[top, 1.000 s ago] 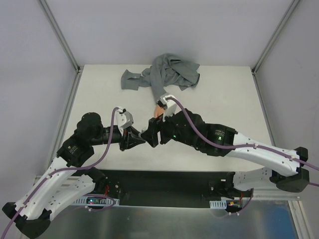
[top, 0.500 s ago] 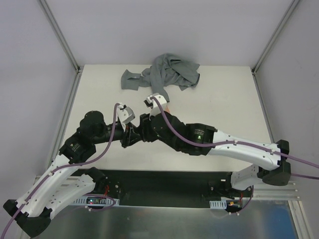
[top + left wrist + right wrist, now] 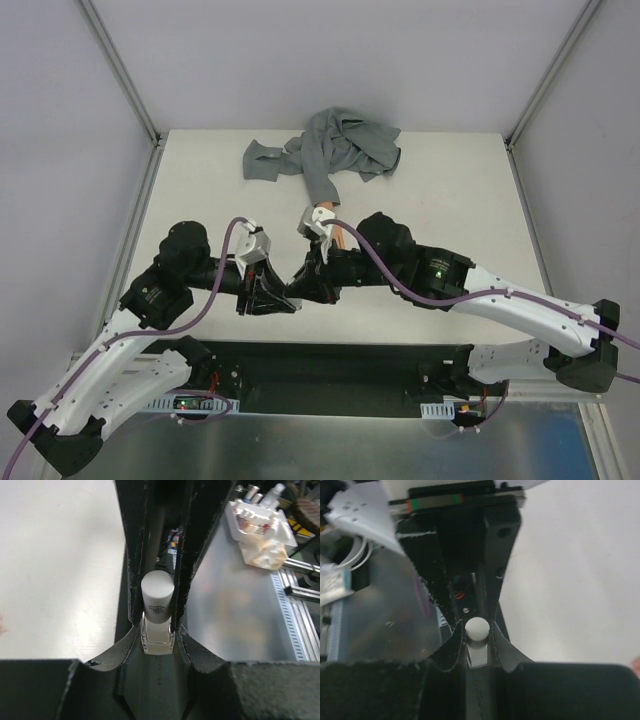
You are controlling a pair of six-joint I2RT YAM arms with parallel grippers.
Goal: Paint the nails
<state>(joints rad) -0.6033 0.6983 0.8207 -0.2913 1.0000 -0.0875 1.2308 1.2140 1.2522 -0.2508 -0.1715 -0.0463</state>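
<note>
The white cap still sits on the glass body while the robot's right gripper is turned far round, so next the right gripper opens, rolls back and regrips the cap [image 3: 157, 587].
A small bottle [image 3: 157, 639] with a clear glass body and a white cap [image 3: 157, 589] is held high above the table, near its front edge. My left gripper [image 3: 157, 630] is shut on the glass body. My right gripper [image 3: 477, 630] meets it head-on and is shut on the white cap [image 3: 477, 628]. From above, the two grippers join at the bottle, left gripper [image 3: 278, 296], right gripper [image 3: 300, 288]. The peach mannequin hand [image 3: 338, 236] with its grey sleeve [image 3: 322, 185] lies just behind my right wrist, partly covered. Its nails are too small to make out.
A crumpled grey cloth [image 3: 345, 145] lies at the back of the white table [image 3: 450, 190]. The black strip and metal plate [image 3: 330, 440] run along the near edge. A white box of clutter [image 3: 257, 525] sits off the table.
My right gripper turned at the bottle and closed on its cap. The left gripper kept hold of the bottle and shifted slightly nearer.
</note>
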